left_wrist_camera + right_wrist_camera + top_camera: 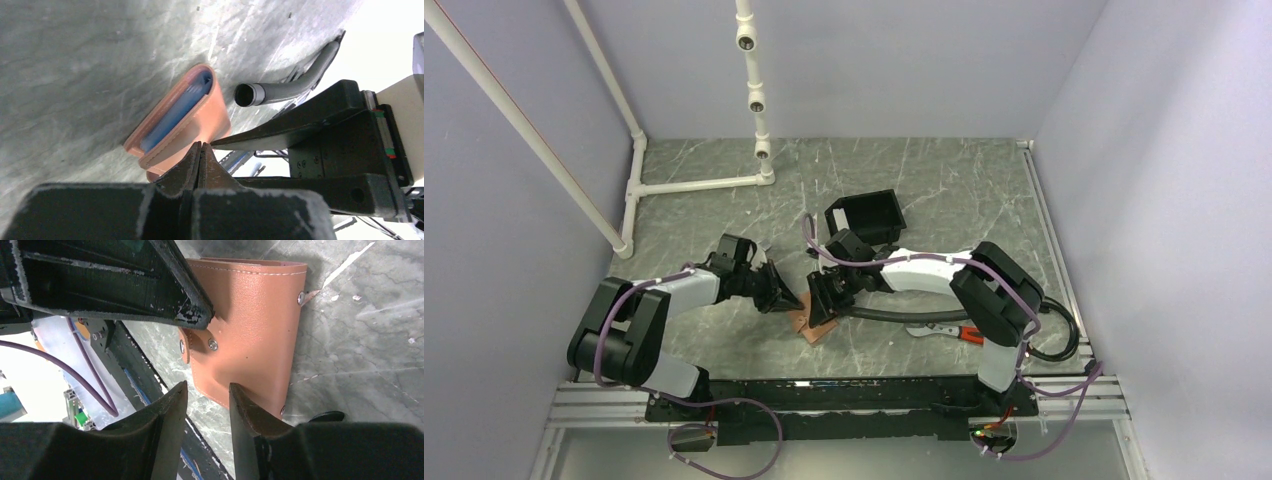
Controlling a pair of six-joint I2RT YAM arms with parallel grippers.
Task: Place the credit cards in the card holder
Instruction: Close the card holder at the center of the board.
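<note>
The card holder's loose flap stops short of the metal stud, so my right gripper will open, rise and close on the flap's end (183, 346).
The tan leather card holder (809, 325) lies on the marble table between my two grippers. In the left wrist view the card holder (205, 117) is slightly agape, with blue credit cards (175, 112) tucked inside it. My left gripper (201, 146) is shut with nothing between its jaws, its tips against the holder's near edge. In the right wrist view the card holder (250, 330) shows its snap-studded outer face. My right gripper (207, 390) is open by a narrow gap, its tips at the holder's lower edge. The left gripper's fingers (150, 290) rest on the holder's top corner.
A black plastic box (871, 215) stands behind the right gripper. A white pipe frame (694, 185) stands at the back left. A red-handled tool (944, 330) and a dark hose (894, 318) lie near the right arm's base. The hose's open end (247, 94) lies beside the holder.
</note>
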